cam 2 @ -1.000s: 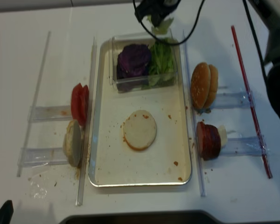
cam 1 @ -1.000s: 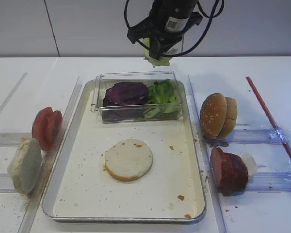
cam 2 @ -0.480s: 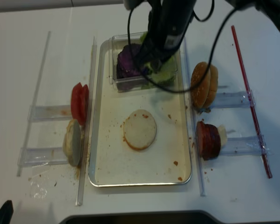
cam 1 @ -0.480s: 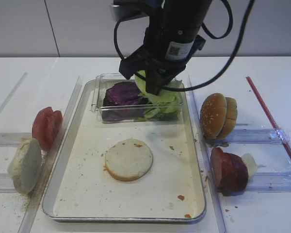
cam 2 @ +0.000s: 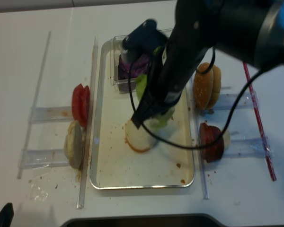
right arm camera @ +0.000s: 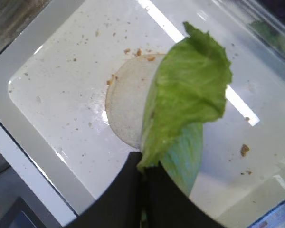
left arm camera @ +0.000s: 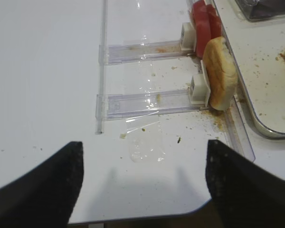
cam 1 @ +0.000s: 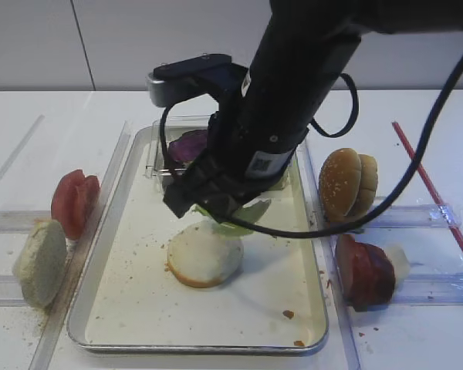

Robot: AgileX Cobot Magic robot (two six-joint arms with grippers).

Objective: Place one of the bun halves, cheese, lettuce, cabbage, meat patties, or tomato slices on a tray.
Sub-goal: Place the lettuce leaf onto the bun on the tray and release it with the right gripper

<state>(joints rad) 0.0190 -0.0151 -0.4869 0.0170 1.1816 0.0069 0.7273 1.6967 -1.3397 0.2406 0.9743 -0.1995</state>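
My right gripper is to let go of the lettuce leaf, now over the bun's far edge, on top of the pale bun half (cam 2: 145, 133) (right arm camera: 162, 102) that lies on the silver tray.
My right gripper (right arm camera: 145, 167) is shut on the stem end of a light green lettuce leaf (right arm camera: 190, 90). In the high view the lettuce (cam 1: 235, 217) hangs just over the far edge of a pale bun half (cam 1: 201, 258) lying on the silver tray (cam 1: 100, 254). I cannot tell whether leaf and bun touch. The arm hides the middle of the tray and part of the box behind it. My left gripper (left arm camera: 143, 156) stands open and holds nothing, above the bare table near its front left corner.
A clear plastic box with purple cabbage (cam 1: 189, 146) sits at the tray's far end. Left of the tray stand tomato slices (cam 1: 73, 202) and a pale bun half (cam 1: 40, 262) in clear holders. On the right are sesame buns (cam 1: 346, 183), meat patties (cam 1: 364, 270) and a red rod (cam 1: 432, 193).
The right arm has come down and forward from above the plastic box, carrying the lettuce, which now hangs over the bun half on the tray.
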